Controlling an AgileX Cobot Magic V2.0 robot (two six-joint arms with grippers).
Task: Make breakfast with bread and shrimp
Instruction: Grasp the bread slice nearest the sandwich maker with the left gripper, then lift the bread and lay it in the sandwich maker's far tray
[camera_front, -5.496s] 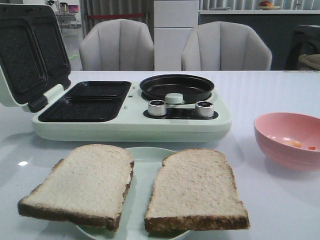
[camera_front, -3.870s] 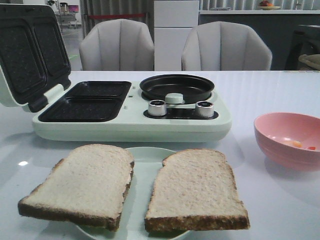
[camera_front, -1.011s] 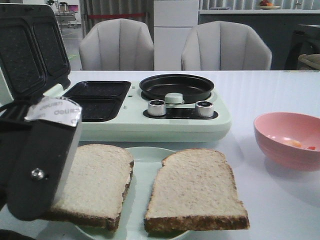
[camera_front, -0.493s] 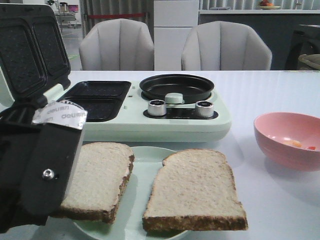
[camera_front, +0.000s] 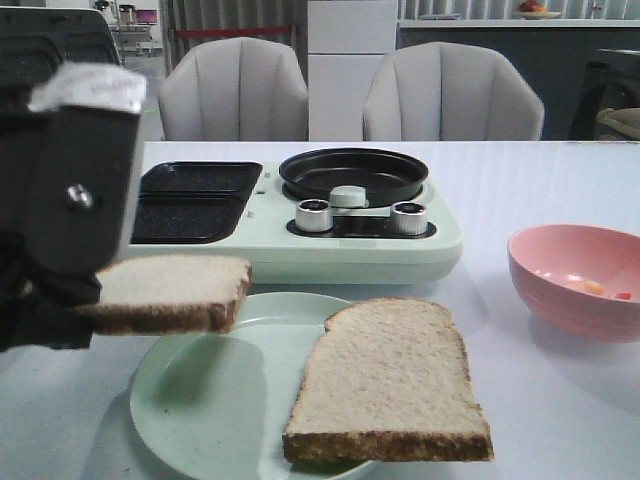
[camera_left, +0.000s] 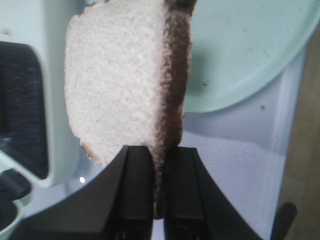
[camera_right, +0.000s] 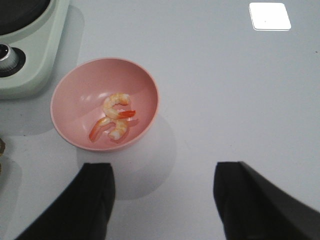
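Observation:
The robot's left gripper will release the bread slice on the far black sandwich well (camera_front: 199, 168) of the pale green breakfast maker.
My left gripper (camera_left: 159, 185) is shut on the crust edge of one bread slice (camera_front: 165, 292) and holds it level in the air above the left part of the pale green plate (camera_front: 200, 390); the slice also shows in the left wrist view (camera_left: 120, 80). The second bread slice (camera_front: 390, 380) lies on the right part of the plate. Shrimp (camera_right: 116, 117) lie in the pink bowl (camera_right: 80, 95), which stands at the right in the front view (camera_front: 575, 285). My right gripper (camera_right: 165, 200) is open and empty above the table, near the bowl.
A pale green breakfast maker (camera_front: 300, 235) stands behind the plate, with two open black sandwich wells (camera_front: 190, 200), a raised lid largely hidden by my left arm (camera_front: 70, 190), a round black pan (camera_front: 353, 175) and two knobs (camera_front: 408, 217). Two grey chairs (camera_front: 235, 90) stand beyond the table.
My left gripper came in from the left, closed on the left bread slice and has lifted it off the plate. The other slice and the bowl have not moved.

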